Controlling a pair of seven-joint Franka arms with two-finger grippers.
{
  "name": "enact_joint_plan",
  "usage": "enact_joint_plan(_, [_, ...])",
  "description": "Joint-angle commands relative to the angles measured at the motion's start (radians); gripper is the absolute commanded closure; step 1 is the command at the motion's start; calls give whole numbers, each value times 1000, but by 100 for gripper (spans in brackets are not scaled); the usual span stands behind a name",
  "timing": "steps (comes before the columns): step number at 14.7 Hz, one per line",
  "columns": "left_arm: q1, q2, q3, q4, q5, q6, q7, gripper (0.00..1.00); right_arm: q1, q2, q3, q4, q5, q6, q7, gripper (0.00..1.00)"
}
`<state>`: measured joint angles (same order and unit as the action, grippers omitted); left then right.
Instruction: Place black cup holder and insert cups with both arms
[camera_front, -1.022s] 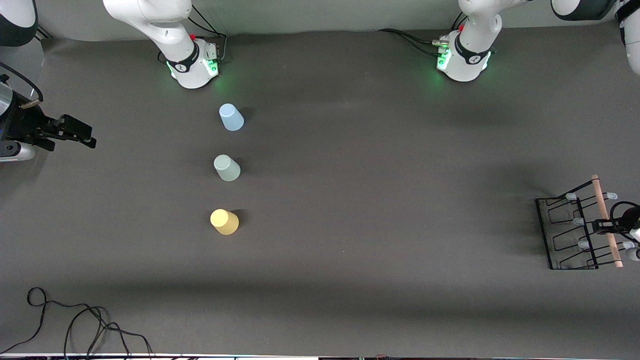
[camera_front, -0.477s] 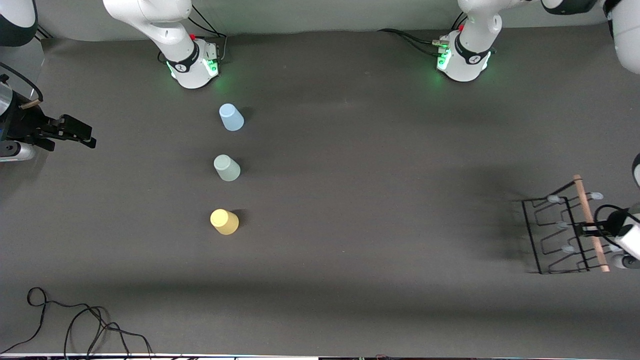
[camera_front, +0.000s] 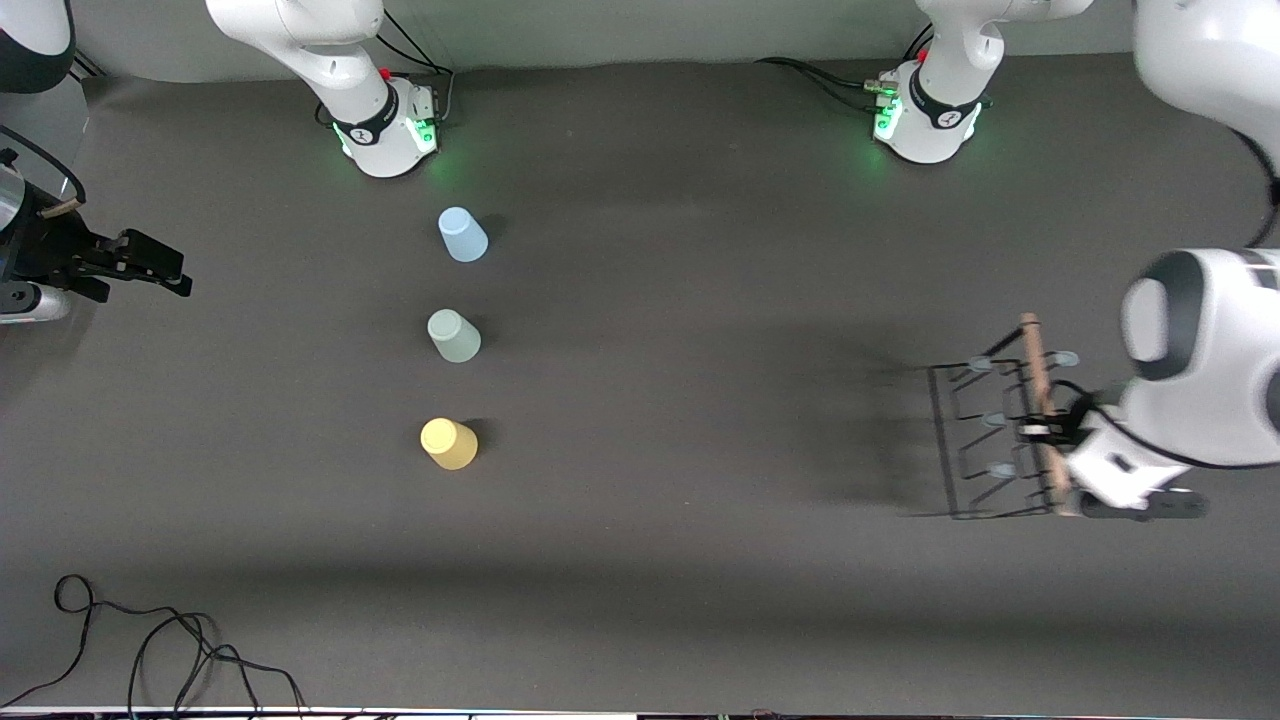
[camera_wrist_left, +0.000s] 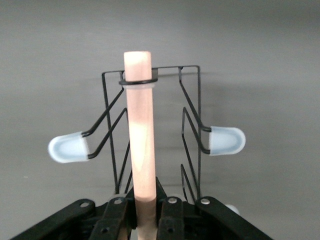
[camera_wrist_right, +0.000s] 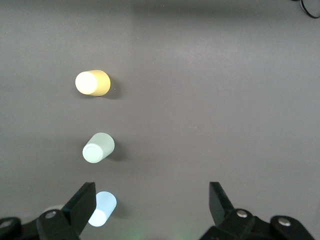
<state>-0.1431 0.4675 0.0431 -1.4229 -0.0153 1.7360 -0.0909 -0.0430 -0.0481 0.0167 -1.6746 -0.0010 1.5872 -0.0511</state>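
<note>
Next, I set the black cup holder, now held up over the table's end, down with my left gripper in the middle (camera_front: 650, 386) of the table, level with the grey-green cup.
My left gripper (camera_front: 1045, 432) is shut on the wooden rod handle (camera_wrist_left: 140, 145) of the black cup holder (camera_front: 985, 440) and holds it up over the table's end by the left arm. Several pale capped pegs (camera_wrist_left: 227, 140) stick out from its wire sides. Three cups stand upside down in a row near the right arm's base: light blue (camera_front: 462, 234), grey-green (camera_front: 454, 335) and yellow (camera_front: 448, 443), the yellow nearest the front camera. They also show in the right wrist view (camera_wrist_right: 98, 148). My right gripper (camera_front: 150, 268) is open and empty, high at the table's edge, and waits.
A loose black cable (camera_front: 150, 650) lies at the table's front corner on the right arm's end. The two green-lit arm bases (camera_front: 390, 125) stand along the table's back edge.
My left gripper has carried the cup holder from the table's end toward the middle, and it has risen. The right arm and the cups have not moved.
</note>
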Motion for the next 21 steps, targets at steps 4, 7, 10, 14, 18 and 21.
enact_joint_plan(4, [-191, -95, 12, -97, -73, -4, -131, 100, 0, 5, -1, 13, -7, -13, 17, 0])
enact_joint_plan(7, [-294, -92, 12, -97, -150, 35, -237, 100, -1, 4, -1, 13, -5, -13, 16, 0])
enact_joint_plan(10, [-429, -49, 12, -96, -158, 150, -451, 100, -1, 5, -1, 13, -5, -13, 16, 0])
enact_joint_plan(14, [-585, 9, 14, -91, -147, 252, -676, 100, -1, 4, -3, 13, -7, -15, 14, 0])
enact_joint_plan(18, [-658, 34, 14, -85, -147, 255, -731, 100, -3, 4, -3, 13, -7, -15, 10, 0])
enact_joint_plan(21, [-693, 66, 14, -82, -155, 283, -772, 100, -5, 4, -3, 13, -7, -15, 7, 0])
